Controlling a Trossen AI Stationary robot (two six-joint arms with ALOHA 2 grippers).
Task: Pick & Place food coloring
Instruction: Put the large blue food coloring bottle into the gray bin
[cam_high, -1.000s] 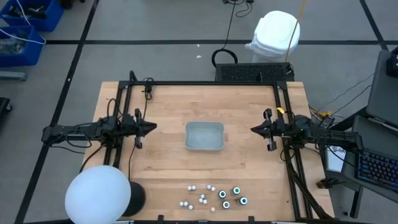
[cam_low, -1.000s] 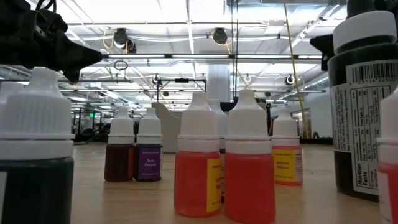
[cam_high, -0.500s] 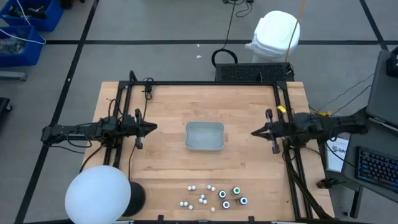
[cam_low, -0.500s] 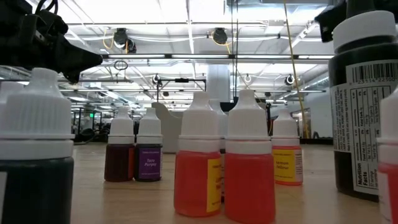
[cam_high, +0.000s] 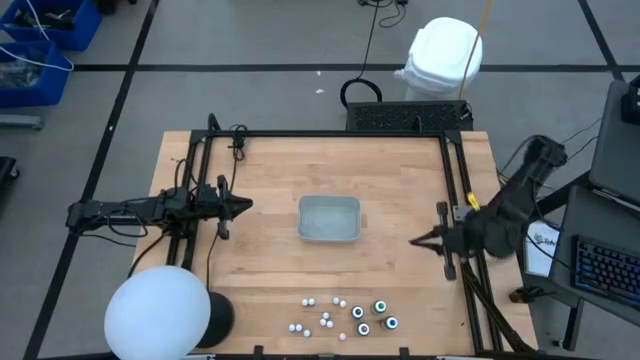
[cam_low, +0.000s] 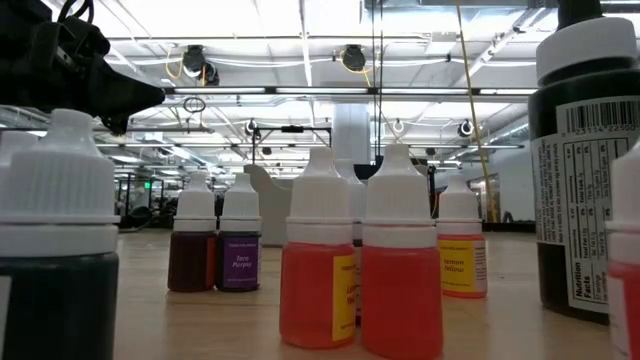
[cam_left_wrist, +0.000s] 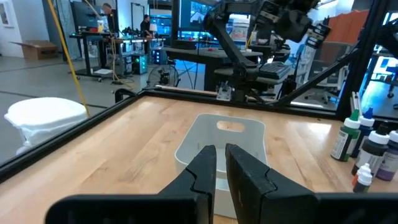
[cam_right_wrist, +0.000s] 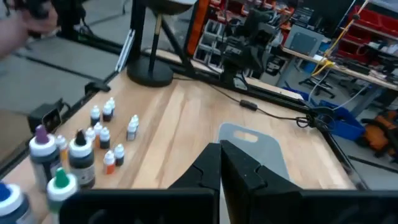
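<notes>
The white cap (cam_high: 390, 322) (cam_right_wrist: 9, 200) of the large food coloring bottle with the blue top, beside the green-topped one, should be gripped next by my right gripper.
The food coloring bottles (cam_high: 345, 315) stand upright in a loose cluster near the table's near edge, most with small white caps and four larger ones with ringed tops. Close up in the low view are red (cam_low: 400, 270), purple (cam_low: 240, 250) and yellow (cam_low: 460, 250) bottles. My left gripper (cam_high: 243, 205) hovers slightly open left of the translucent grey tray (cam_high: 329, 218), pointing at it. My right gripper (cam_high: 415, 241) hovers shut, off to the right of both the tray and the bottles (cam_right_wrist: 81, 146). Neither gripper touches anything.
The grey tray (cam_left_wrist: 221, 149) sits at the table's middle. A black frame (cam_high: 330, 134) runs along the far, left and right edges. A white round lamp on a black base (cam_high: 160, 312) stands at the near left corner. Bare wood lies around the tray.
My right arm has swung toward the table's near edge and folded up at the elbow, carrying its shut gripper from beside the tray toward the bottles; it has left the low view's top right corner. The left arm, tray and bottles have kept still.
</notes>
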